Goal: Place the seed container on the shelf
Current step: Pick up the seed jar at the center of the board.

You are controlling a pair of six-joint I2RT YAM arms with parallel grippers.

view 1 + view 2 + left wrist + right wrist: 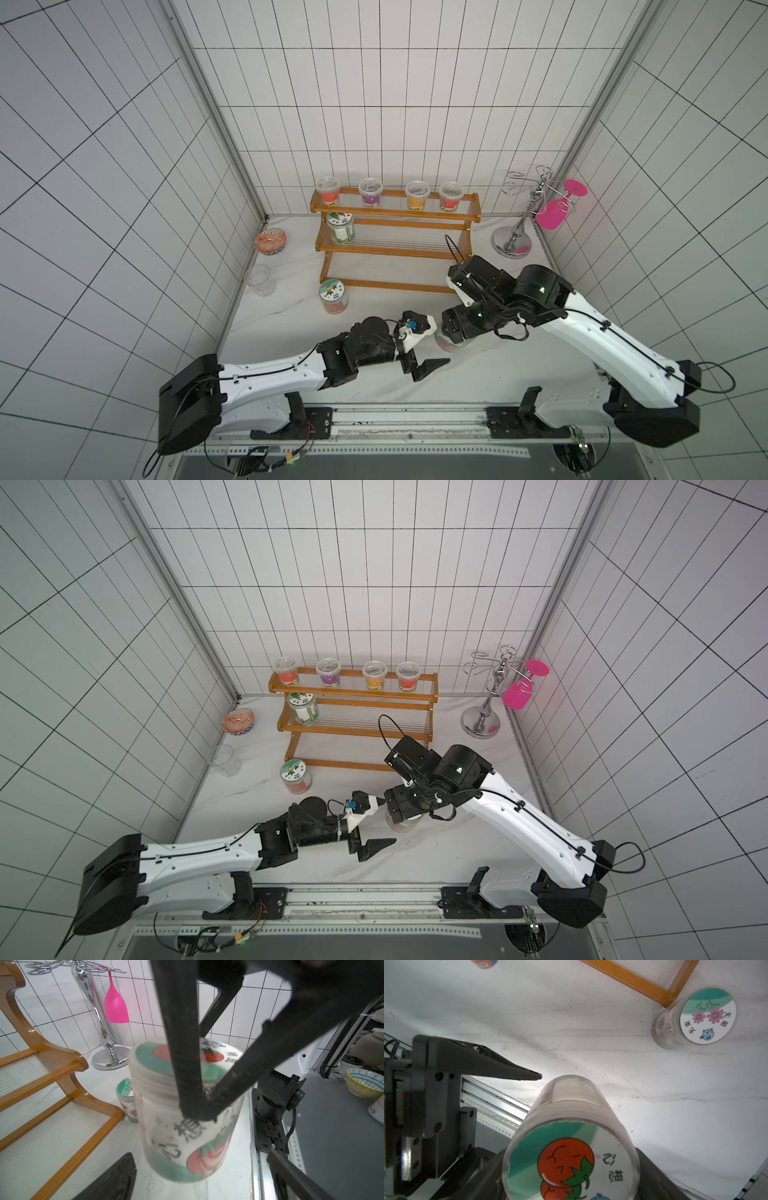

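Observation:
The robot's left gripper will close around the seed container's body (445, 342) (187, 1136), below its lid, because the right gripper holds the container by that lid.
The seed container (445, 344) is a clear jar with a tomato label (566, 1159) on its lid. My right gripper (571, 1169) is shut on it from above, one black finger on each side of the lid. The jar (187, 1142) hangs tilted just over the white table. My left gripper (441, 341) is open, its fingers (116, 1176) apart from the jar on either side of its base. The shelf (395, 252) (357, 729), an orange-brown stepped rack, stands behind at the back wall.
A jar with red contents (332, 297) stands before the shelf's left foot, and a floral-lid jar (695, 1018) by its right foot. Another jar (340, 226) sits on the middle tier; several small cups line the top. A chrome stand (513, 243) with a pink glass stands back right. Patterned bowl (270, 242) and clear cup (259, 280) are at the left wall.

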